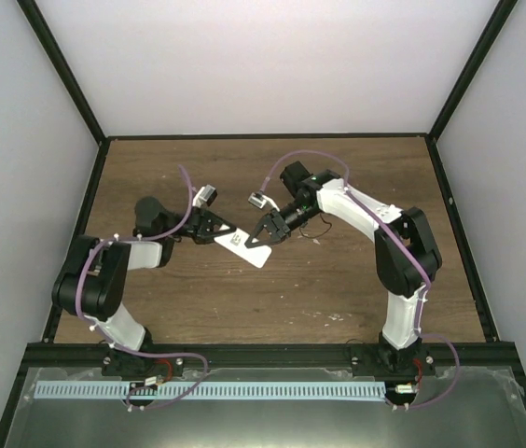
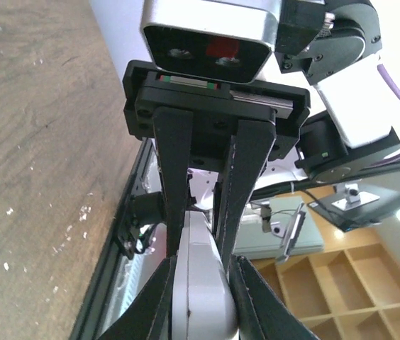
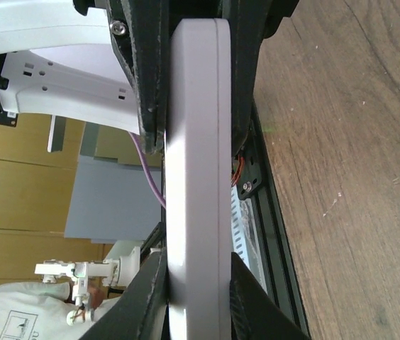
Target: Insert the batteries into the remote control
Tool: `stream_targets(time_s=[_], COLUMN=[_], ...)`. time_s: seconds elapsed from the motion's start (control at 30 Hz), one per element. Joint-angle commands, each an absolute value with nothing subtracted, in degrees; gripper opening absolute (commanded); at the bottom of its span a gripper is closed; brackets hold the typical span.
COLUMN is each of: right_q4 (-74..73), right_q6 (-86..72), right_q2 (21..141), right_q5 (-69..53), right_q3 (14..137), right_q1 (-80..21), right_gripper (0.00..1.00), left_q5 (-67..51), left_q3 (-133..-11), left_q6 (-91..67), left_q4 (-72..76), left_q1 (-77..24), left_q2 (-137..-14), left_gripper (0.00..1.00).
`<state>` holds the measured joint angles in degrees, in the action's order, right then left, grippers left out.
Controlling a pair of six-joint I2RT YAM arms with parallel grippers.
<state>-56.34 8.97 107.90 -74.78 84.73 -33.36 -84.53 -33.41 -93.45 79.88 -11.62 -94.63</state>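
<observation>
The robot's right gripper needs to release the white remote control on the table [image 1: 338,231] between the thin dark wire and the black elbow of its arm.
The white remote control [image 1: 252,250] is held above the table between both grippers. My left gripper [image 1: 223,235] is shut on its left end, and my right gripper [image 1: 262,237] is shut on its right end. In the left wrist view the remote [image 2: 201,301] shows edge-on between my left gripper's [image 2: 200,273] black fingers, with the right gripper's fingers [image 2: 174,177] clamped on it beyond. In the right wrist view the remote [image 3: 196,142] shows edge-on in my right gripper [image 3: 194,265]. The orange and purple batteries are out of view.
The brown wooden table [image 1: 356,289] has a black frame round it, with white walls behind. A thin dark wire [image 1: 313,233] lies by the right arm. A slotted white strip [image 1: 244,390] runs along the near rail.
</observation>
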Motion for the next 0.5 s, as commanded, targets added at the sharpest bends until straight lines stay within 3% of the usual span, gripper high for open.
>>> stream_targets(time_s=[0.0,0.1,0.13,0.17,0.27,0.47], right_q4=[-57.02,-57.09,-57.05,-57.04,-57.03,-57.07], right_q6=[10.85,10.97,10.98,10.95,10.97,10.2], right_q2=[107.65,107.37,107.24,107.2,107.0,106.11], right_q5=[-70.66,-69.23,-68.75,-68.12,-65.25,-57.74], right_q3=[87.08,87.19,87.1,87.09,86.79,86.3], right_q1=[-34.01,-33.8,-33.69,-33.54,-33.31,-32.55], right_gripper=[0.1,0.07,0.06,0.06,0.03,0.01], left_q5=[-79.99,-70.85,-68.87,-69.52,-71.25,-60.38], left_q3=[-38.08,-50.27,-53.38,-54.09,-49.9,-52.84], left_q6=[-68.59,-28.29,-22.18,-21.75,-32.68,-25.59], left_q4=[46.67,-7.9,-16.91,-18.53,-5.5,-14.3], left_q1=[-11.26,-11.25,-10.89,-9.67,-5.98,-5.07], left_q2=[-88.96,-84.32,-84.39,-84.33,-82.39,-78.19], left_gripper=[0.16,0.21,0.21,0.21,0.25,0.33])
